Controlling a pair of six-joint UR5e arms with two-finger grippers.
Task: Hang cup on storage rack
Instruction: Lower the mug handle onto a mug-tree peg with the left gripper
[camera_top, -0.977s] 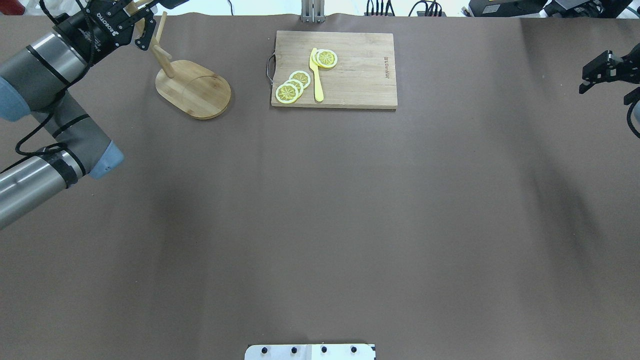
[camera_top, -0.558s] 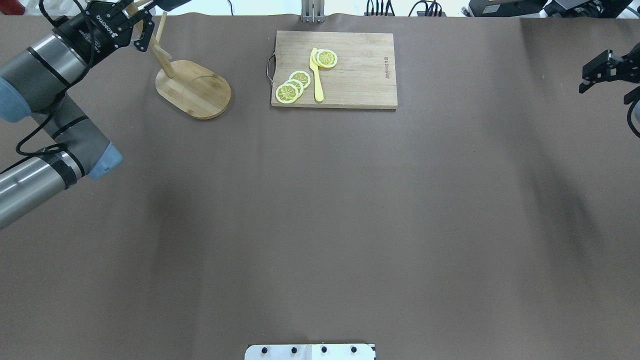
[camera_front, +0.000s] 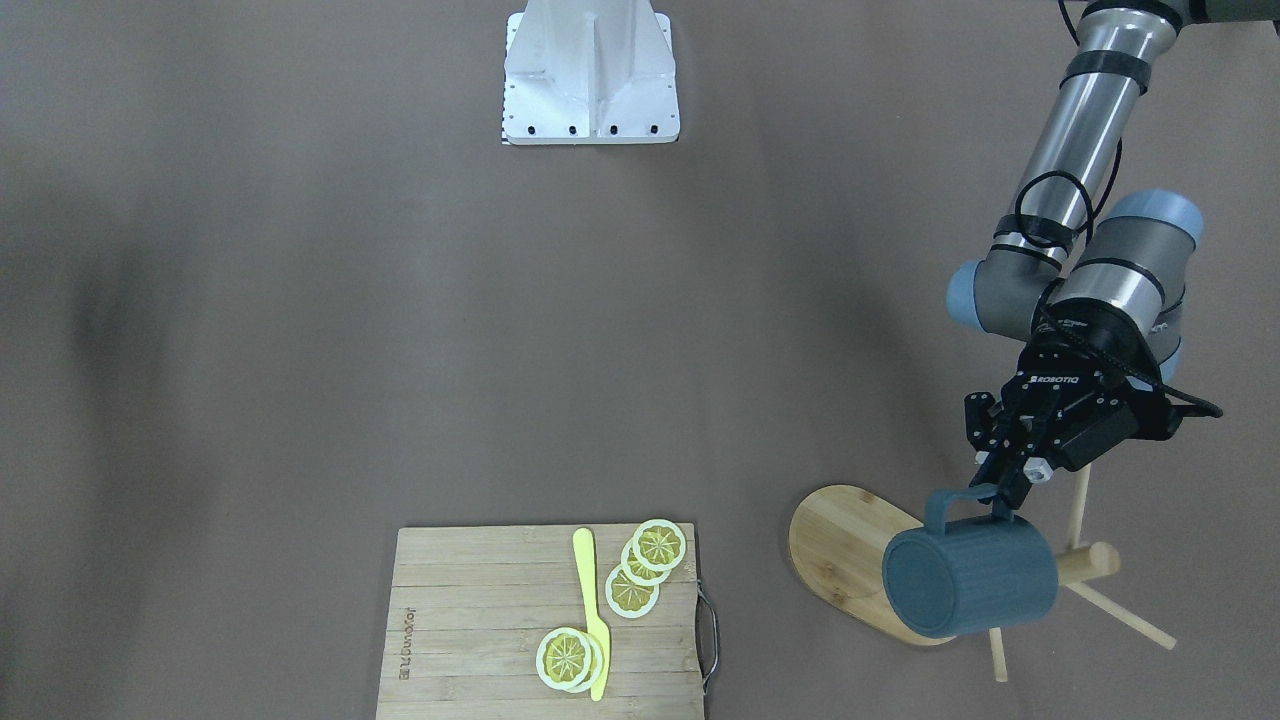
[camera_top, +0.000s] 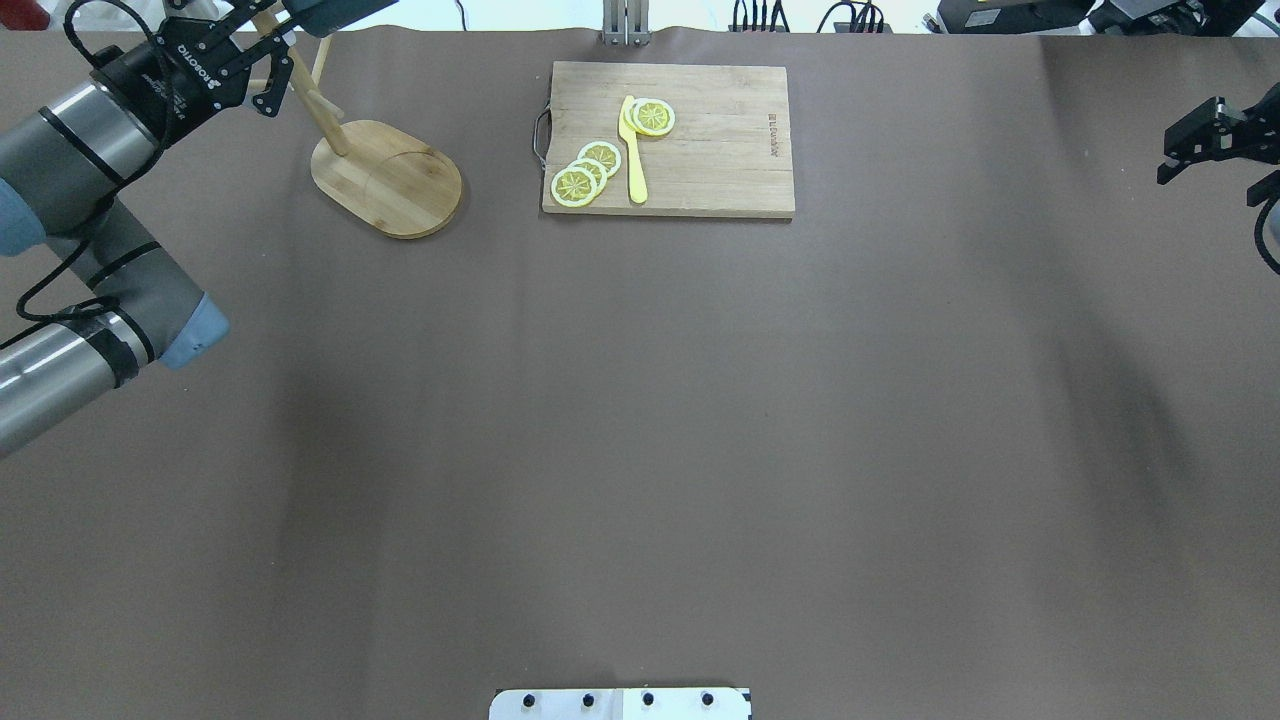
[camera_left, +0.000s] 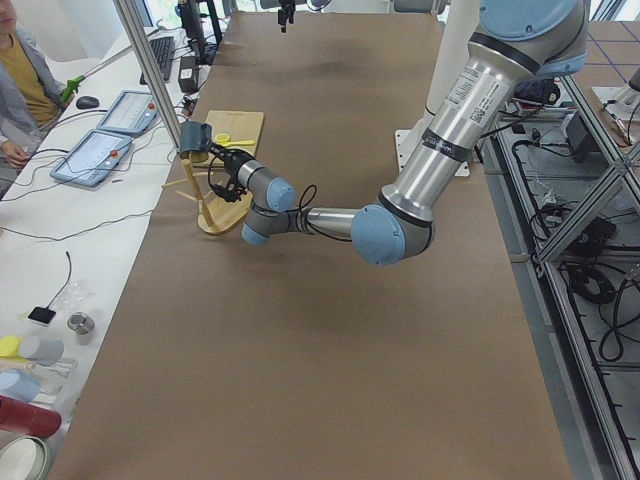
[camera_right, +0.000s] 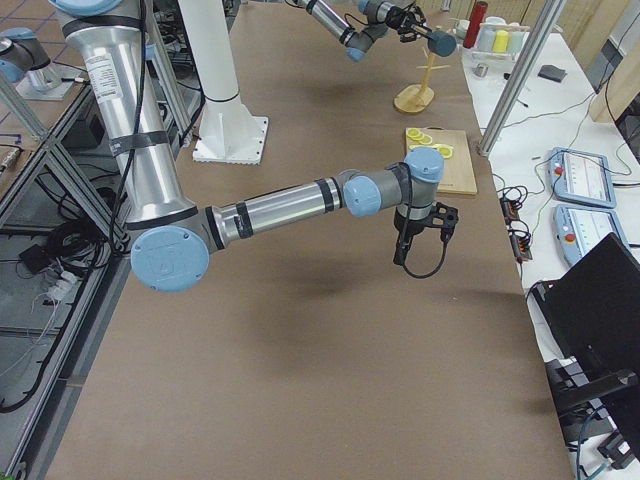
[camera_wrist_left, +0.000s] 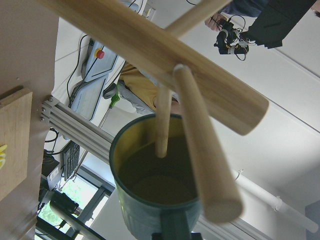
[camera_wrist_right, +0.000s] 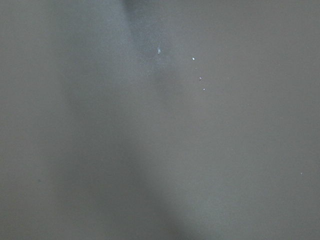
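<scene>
My left gripper is to let go of the cup on the thin peg reaching into its opening (camera_front: 976, 596) (camera_wrist_left: 162, 122), beside the thick post.
The dark slate-blue cup (camera_front: 970, 590) lies on its side in the air above the bamboo storage rack's oval base (camera_front: 840, 545), with its bottom towards the front-facing camera and its mouth at the pegs. My left gripper (camera_front: 1000, 495) is shut on the cup's loop handle from above. In the left wrist view a thin peg (camera_wrist_left: 161, 125) reaches into the yellowish mouth of the cup (camera_wrist_left: 150, 190), under the thick post (camera_wrist_left: 150, 55). In the overhead view only an edge of the cup (camera_top: 335, 12) shows, beside the left gripper (camera_top: 280, 60). My right gripper (camera_top: 1210, 185) is open and empty at the far right edge.
A slatted cutting board (camera_top: 720, 130) with a metal handle lies to the right of the rack base (camera_top: 390, 180). It carries lemon slices (camera_top: 585, 175) and a yellow knife (camera_top: 634, 160). The robot's white mount plate (camera_front: 590, 80) is at the near edge.
My left gripper has shifted a little to the left in the overhead view, with the cup, which now shows more at the top edge. The right gripper has not moved.
</scene>
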